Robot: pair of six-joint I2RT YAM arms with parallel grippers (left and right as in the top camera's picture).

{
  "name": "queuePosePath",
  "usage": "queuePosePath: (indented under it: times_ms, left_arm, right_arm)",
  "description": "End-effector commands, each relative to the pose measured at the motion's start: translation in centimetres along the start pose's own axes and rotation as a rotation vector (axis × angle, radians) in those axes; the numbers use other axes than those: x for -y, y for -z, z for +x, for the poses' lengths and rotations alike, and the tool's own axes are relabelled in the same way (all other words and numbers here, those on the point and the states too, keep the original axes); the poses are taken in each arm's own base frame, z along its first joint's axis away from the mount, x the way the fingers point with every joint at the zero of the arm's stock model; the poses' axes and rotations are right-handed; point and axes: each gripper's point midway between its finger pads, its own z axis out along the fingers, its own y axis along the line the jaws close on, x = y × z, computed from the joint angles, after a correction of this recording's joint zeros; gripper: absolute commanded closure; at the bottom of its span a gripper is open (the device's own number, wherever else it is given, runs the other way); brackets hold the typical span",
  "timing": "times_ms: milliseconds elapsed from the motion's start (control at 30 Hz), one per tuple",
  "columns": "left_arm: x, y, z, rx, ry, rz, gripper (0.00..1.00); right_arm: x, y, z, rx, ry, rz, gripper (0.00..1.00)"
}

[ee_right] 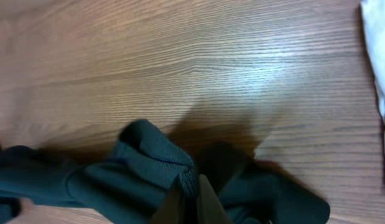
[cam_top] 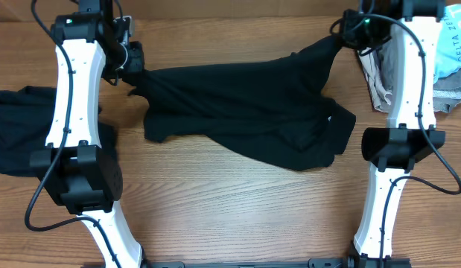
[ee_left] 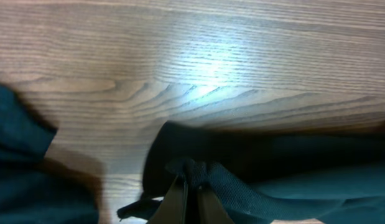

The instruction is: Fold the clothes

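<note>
My left gripper has the black T-shirt's end. It will let go of that end over its sagging lower corner [cam_top: 159, 121] nearest the second black garment.
A black T-shirt [cam_top: 245, 112] hangs stretched between my two grippers above the table's middle, its lower part sagging onto the wood. My left gripper [cam_top: 133, 63] is shut on its left end; the pinched fabric shows in the left wrist view [ee_left: 192, 171]. My right gripper [cam_top: 345, 33] is shut on its right end; the bunched fabric shows in the right wrist view [ee_right: 189, 180]. A small white tag [cam_top: 331, 119] shows near the shirt's right edge. A second black garment [cam_top: 18, 130] lies at the table's left edge.
A heap of pale-blue, grey and beige garments [cam_top: 450, 63] lies at the far right. Its white edge shows in the right wrist view [ee_right: 379, 56]. The wooden table [cam_top: 237, 208] runs under everything.
</note>
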Motion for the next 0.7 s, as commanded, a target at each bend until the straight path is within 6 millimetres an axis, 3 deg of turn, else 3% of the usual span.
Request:
queuePosePath:
  times_ms: [0, 167, 333, 433, 667]
  left_arm:
    - [-0.2, 2.0, -0.6, 0.045, -0.010, -0.007, 0.96]
    - [0.4, 2.0, -0.4, 0.039, -0.028, 0.003, 0.96]
    - [0.8, 1.8, 0.3, 0.009, -0.054, 0.001, 0.96]
    - [0.9, 1.8, 0.7, -0.006, -0.054, 0.002, 0.96]
    - [1.3, 1.8, 1.8, -0.049, -0.059, 0.006, 0.96]
  right_arm:
    - [-2.1, 5.1, -0.7, 0.112, 0.015, -0.047, 0.96]
    - [-2.3, 5.3, -0.3, 0.101, 0.013, -0.045, 0.96]
    - [0.2, 1.9, 2.3, -0.048, -0.058, 0.041, 0.96]
    - [1.6, 0.9, 3.7, -0.109, -0.079, 0.097, 0.96]
    - [1.7, 4.0, 5.5, -0.098, -0.065, 0.174, 0.96]
